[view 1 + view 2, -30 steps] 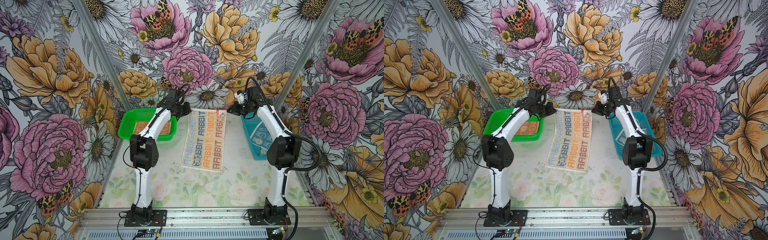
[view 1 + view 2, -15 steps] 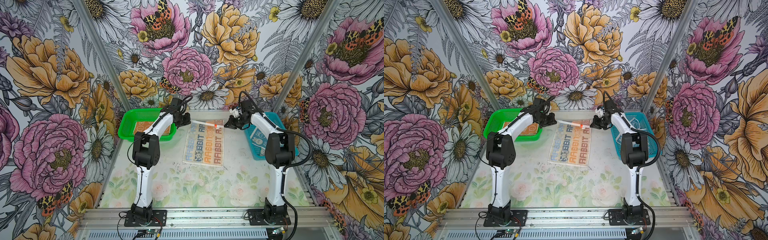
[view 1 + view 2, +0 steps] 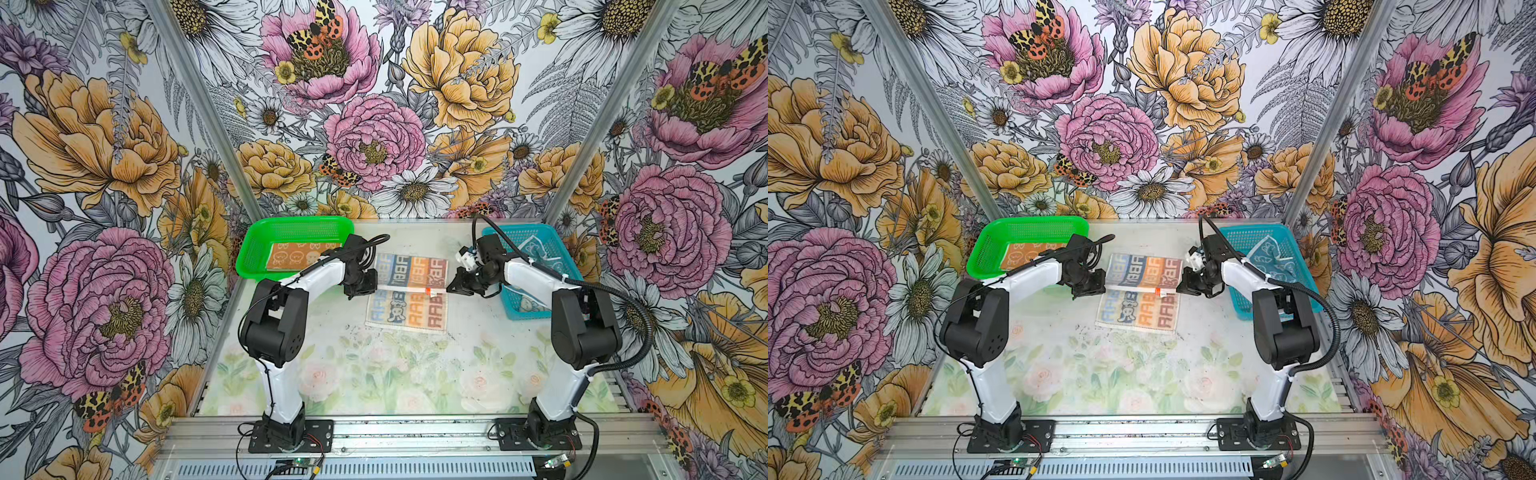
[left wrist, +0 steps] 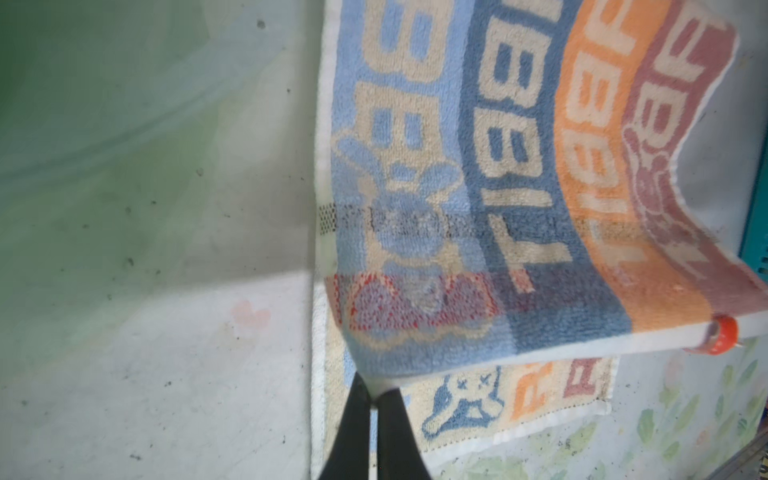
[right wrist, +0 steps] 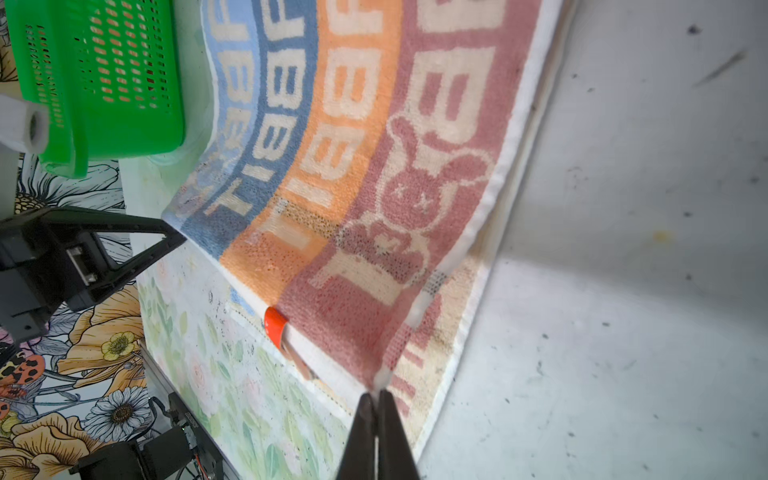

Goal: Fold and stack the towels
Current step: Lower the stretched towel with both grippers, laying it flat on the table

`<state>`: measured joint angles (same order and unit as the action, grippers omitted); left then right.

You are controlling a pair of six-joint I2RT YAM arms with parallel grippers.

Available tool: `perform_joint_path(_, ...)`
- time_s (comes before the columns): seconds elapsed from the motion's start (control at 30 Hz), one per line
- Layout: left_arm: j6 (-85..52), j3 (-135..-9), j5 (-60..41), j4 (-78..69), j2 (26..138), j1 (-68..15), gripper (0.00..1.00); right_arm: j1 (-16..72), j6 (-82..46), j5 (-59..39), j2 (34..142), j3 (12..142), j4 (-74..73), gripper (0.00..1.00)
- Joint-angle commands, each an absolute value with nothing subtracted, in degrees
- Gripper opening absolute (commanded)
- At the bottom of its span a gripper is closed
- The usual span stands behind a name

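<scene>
Next, I let go of the raised towel corner with my left gripper over the striped towel's near corner (image 3: 366, 325) on the side of the green basket.
A striped towel (image 3: 409, 316) printed RABBIT lies on the table's middle in both top views. Its far half (image 3: 411, 270) is lifted and curved over the near half (image 3: 1140, 316). My left gripper (image 3: 372, 289) (image 4: 372, 392) is shut on the raised edge's left corner. My right gripper (image 3: 449, 288) (image 5: 377, 392) is shut on its right corner, near the orange tag (image 5: 275, 326). An orange towel (image 3: 299, 259) lies flat in the green basket (image 3: 253, 245). A blue towel (image 3: 540, 257) lies crumpled in the blue basket (image 3: 519, 229).
The green basket stands at the back left and the blue basket at the back right, each close behind an arm. The table's floral front half (image 3: 395, 374) lies between the two arm bases (image 3: 291, 434) (image 3: 536, 432).
Both grippers have moved from the table's back toward the front, lifting the striped towel's far edge and carrying it over the near half. The visible flat part has shortened.
</scene>
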<state>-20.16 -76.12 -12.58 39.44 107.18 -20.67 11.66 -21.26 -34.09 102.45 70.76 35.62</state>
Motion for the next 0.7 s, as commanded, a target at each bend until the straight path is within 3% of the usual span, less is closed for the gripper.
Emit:
perform_joint_path(0.0, -21.44, -73.42, -6.37, 37.66, 101.41, -20.59, 0.0, 11.5, -21.46, -30.18, 95.9, 67.84, 34.76, 0.0)
perform_joint_path(0.27, -24.4, -65.04, -4.05, 37.58, 94.72, -23.91, 0.0, 15.72, -23.42, -28.02, 88.17, 57.23, 34.01, 0.0)
perform_joint_path(0.67, -26.02, -53.53, -3.63, 33.02, 93.4, -26.14, 0.0, 20.74, -28.01, -26.9, 91.27, 44.75, 23.19, 0.0)
